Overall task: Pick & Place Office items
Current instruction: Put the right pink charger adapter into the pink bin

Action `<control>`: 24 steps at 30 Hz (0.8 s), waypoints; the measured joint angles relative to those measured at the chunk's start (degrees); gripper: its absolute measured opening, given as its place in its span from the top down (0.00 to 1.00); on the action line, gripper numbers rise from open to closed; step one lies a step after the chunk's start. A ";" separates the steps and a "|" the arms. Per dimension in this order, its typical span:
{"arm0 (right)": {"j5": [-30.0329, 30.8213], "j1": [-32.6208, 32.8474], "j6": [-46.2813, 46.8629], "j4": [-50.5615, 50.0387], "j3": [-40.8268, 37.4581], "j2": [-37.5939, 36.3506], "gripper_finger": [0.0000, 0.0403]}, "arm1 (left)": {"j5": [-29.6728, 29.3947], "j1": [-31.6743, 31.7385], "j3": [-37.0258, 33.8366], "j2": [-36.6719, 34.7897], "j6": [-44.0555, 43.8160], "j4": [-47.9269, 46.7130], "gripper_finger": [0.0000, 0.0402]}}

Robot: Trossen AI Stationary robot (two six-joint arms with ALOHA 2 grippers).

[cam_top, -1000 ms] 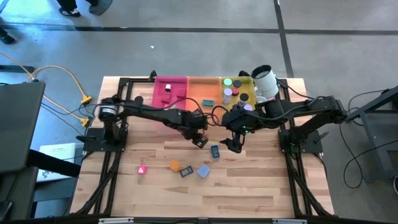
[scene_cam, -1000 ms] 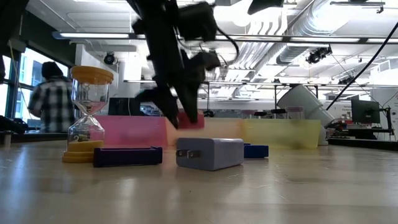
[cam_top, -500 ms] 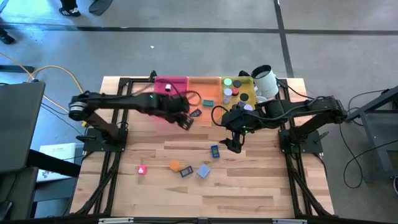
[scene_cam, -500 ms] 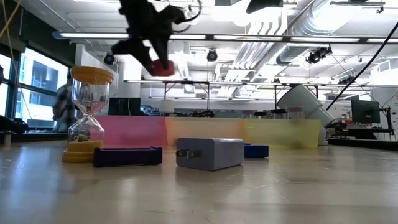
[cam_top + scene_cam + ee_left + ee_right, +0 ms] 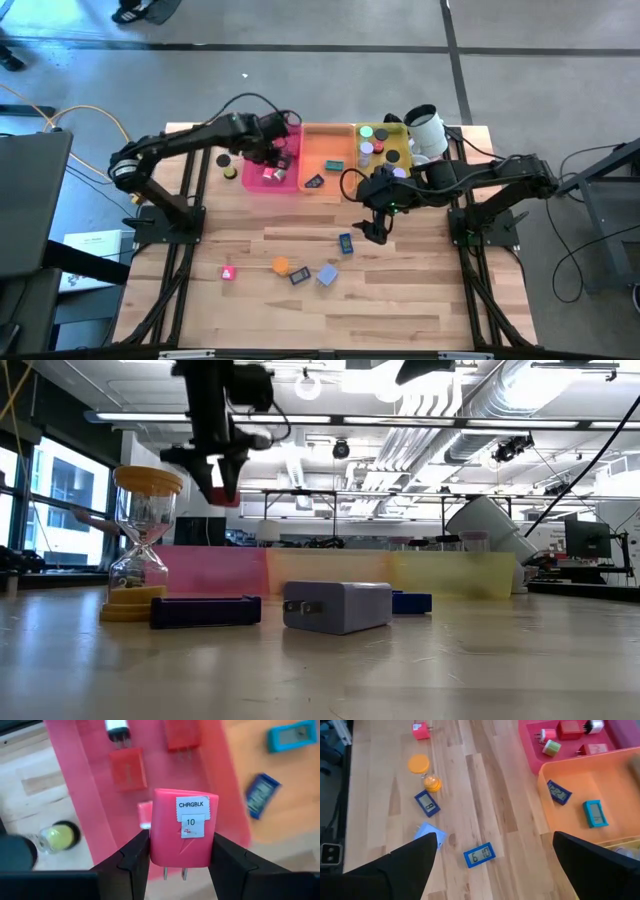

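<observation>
My left gripper is to release the pink charger block between the two red chargers in the pink tray (image 5: pixel 278 156) (image 5: pixel 155 754).
A pink charger block (image 5: pixel 182 827), labelled CHRGBLK 10, hangs over the pink tray (image 5: pixel 262 185) at the table's far side, with my left gripper (image 5: pixel 272 168) shut on it. In the low view the block (image 5: pixel 226 491) shows high above the table. Several chargers (image 5: pixel 129 768) lie in the pink tray. My right gripper (image 5: pixel 375 232) stands open above the table's middle, close to a blue clock (image 5: pixel 346 243) that lies flat on the wood. Nothing is between its fingers (image 5: pixel 420 860). My left gripper pinches the pink charger block by its two opposite narrow sides (image 5: pixel 156 845), one finger (image 5: pixel 132 857) on each. The fingers come steeply from above. The block hangs clear above the pink tray, label side facing the wrist and prongs (image 5: pixel 173 873) at the wrist end.
An orange tray (image 5: pixel 325 135) with two flat clocks and a yellow tray (image 5: pixel 397 135) with lidded jars stand beside the pink one. A white cup (image 5: pixel 425 128) lies far right. A pink charger (image 5: pixel 228 272), hourglass (image 5: pixel 280 266), dark clock (image 5: pixel 298 277) and lavender charger (image 5: pixel 326 275) rest nearer.
My left gripper has risen and swung from the table's middle toward the far left, carrying the pink block. It has turned on the way and now stands over the pink tray. The block stays clear of the table.
</observation>
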 joint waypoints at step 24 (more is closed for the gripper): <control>5.88 0.00 0.55 -0.07 0.00 0.00 0.04 | 8.75 12.24 0.09 14.67 7.62 15.35 0.61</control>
